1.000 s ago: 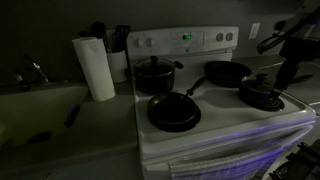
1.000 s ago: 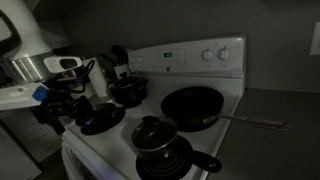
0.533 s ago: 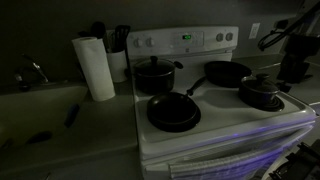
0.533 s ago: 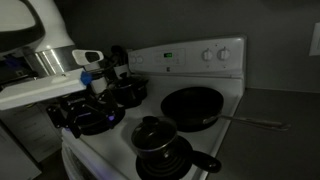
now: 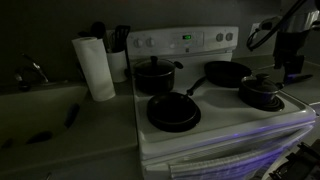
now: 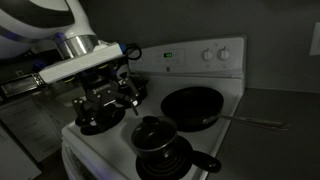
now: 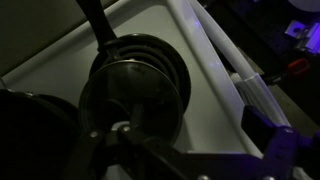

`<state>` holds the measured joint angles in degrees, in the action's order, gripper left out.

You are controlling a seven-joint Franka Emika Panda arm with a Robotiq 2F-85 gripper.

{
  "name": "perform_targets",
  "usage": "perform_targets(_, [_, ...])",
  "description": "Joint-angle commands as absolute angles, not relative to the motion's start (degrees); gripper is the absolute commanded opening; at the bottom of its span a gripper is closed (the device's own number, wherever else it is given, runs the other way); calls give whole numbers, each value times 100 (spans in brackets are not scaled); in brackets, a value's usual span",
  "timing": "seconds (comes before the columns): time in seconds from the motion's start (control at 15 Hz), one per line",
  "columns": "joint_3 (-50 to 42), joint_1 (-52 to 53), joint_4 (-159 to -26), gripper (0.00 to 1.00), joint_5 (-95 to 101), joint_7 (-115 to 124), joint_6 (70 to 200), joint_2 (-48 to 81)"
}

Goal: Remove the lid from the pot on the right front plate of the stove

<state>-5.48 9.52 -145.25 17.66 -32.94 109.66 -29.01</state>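
The robot's gripper will next go to the knob [image 5: 262,77] [image 7: 138,108] on top of the small dark pot's lid and close there.
The small dark pot [image 5: 262,97] with its round lid [image 5: 261,86] sits on the right front burner of the white stove [image 5: 230,126]. It also shows in an exterior view [image 6: 158,150], lid [image 6: 152,133] on. In the wrist view the lid [image 7: 135,88] fills the left centre, and the pot's thin handle [image 7: 95,20] runs to the top. My gripper [image 5: 291,68] hangs open and empty just right of the pot, higher than the lid and not touching it. It shows in an exterior view [image 6: 106,97] and in the wrist view [image 7: 190,152].
A tall two-handled pot [image 5: 155,75] stands back left, a black skillet [image 5: 173,111] front left and a big frying pan [image 5: 226,72] back right. A paper towel roll [image 5: 96,67] stands on the counter left of the stove. The room is dim.
My gripper has swung in toward the stove and turned to point more downward beside the small pot. The pots and the lid have not moved.
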Motion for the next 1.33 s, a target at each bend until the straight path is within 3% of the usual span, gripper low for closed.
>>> perform_targets(0.0, [-449,821,-14484,100,1719,-3337,10985,-2815])
perform_targets(0.27, [-428,829,-14487,100,1713,-3329,10983,-2854])
perform_targets(0.67, [-595,790,-14793,100,1998,-4044,11987,-3084])
perform_targets(1.27, [-1469,388,-14843,100,1912,-6019,12522,-3084])
